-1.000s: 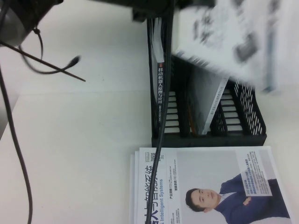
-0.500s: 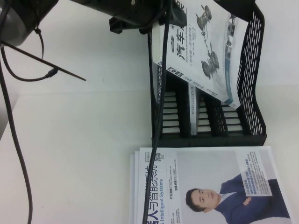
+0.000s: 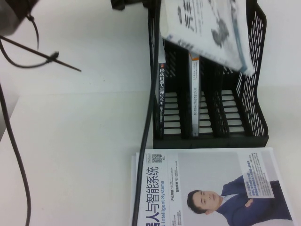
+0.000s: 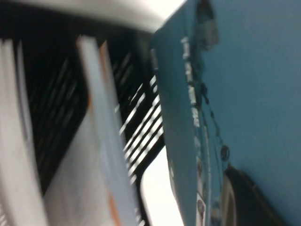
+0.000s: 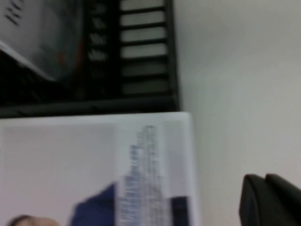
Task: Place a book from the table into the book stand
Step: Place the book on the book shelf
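My left gripper is holding the book, which hangs tilted above the stand's far end, and I need to let go of it in the empty slot [image 3: 225, 96] beside the perforated side of the book stand.
The book [image 3: 207, 33], white with a black title, a grey car-part picture and a teal band, hangs tilted above the far end of the black book stand [image 3: 256, 94]. My left gripper [image 4: 235, 193] is shut on the book; its teal cover [image 4: 254, 84] fills the right half of the left wrist view, with one dark finger [image 4: 256, 200] pressed on it. In the high view only a black part of the left arm [image 3: 129, 4] shows at the top edge. My right gripper [image 5: 270, 197] is shut and empty over the white table [image 5: 235, 70], beside the book with the man.
A black-spined book [image 3: 161, 94] stands in the stand's left slot and a white one [image 3: 194, 94] in the middle slot. A white book showing a man in a blue suit [image 3: 211, 188] lies on a stack before the stand. Cables [image 3: 150, 117] cross the table [image 3: 84, 132].
The held book swung from the right to above the stand, then moved farther toward the stand's back. The left arm has slid almost out of the top of the high view.
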